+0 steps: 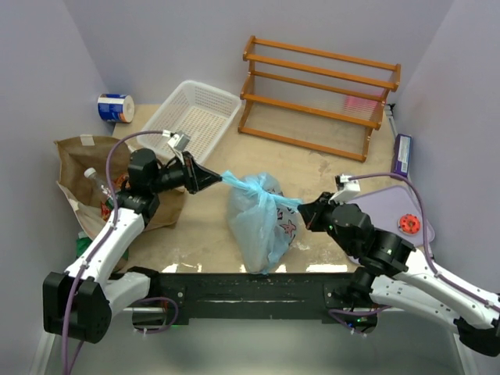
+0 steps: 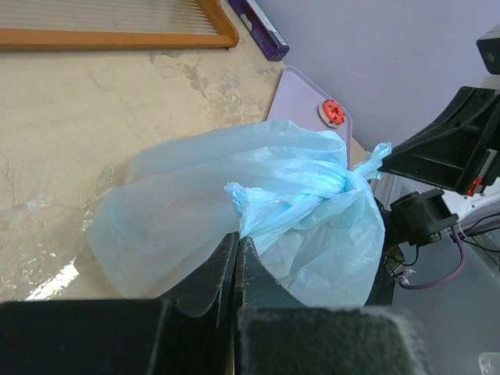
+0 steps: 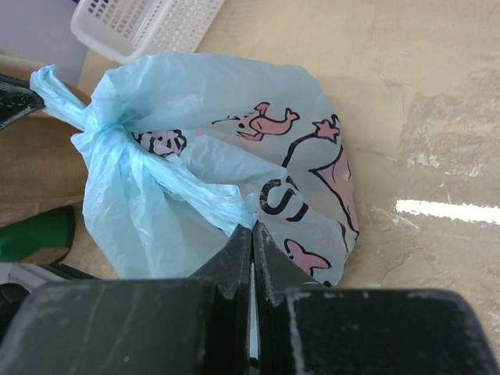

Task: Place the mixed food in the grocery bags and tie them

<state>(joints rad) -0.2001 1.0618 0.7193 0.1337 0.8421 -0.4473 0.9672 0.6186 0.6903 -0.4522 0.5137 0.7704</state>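
Observation:
The robot's right gripper is pinching the handle near its end, far from the knot, so it should open, take the handle closer to the knot (image 3: 181,181) and pull tight.
The light blue plastic bag (image 1: 262,223) stands mid-table, full, with pink and black print, its handles knotted on top. My left gripper (image 1: 219,179) is shut on the left handle end; in the left wrist view my left gripper (image 2: 237,237) pinches the twisted handle beside the bag (image 2: 195,219). My right gripper (image 1: 303,209) is shut on the right handle end; the right wrist view shows my right gripper (image 3: 251,225) clamped on it next to the bag (image 3: 234,133). Both handles are stretched outward. The brown paper bag (image 1: 86,176) lies at the left with a clear bottle (image 1: 98,183) and red items inside.
A white mesh basket (image 1: 199,113) sits at the back, a wooden rack (image 1: 316,94) behind right. A blue-and-white can (image 1: 116,107) is at the far left corner. A lilac board (image 1: 394,205) with a red round thing (image 1: 408,224) lies right; a purple box (image 1: 402,154) beyond.

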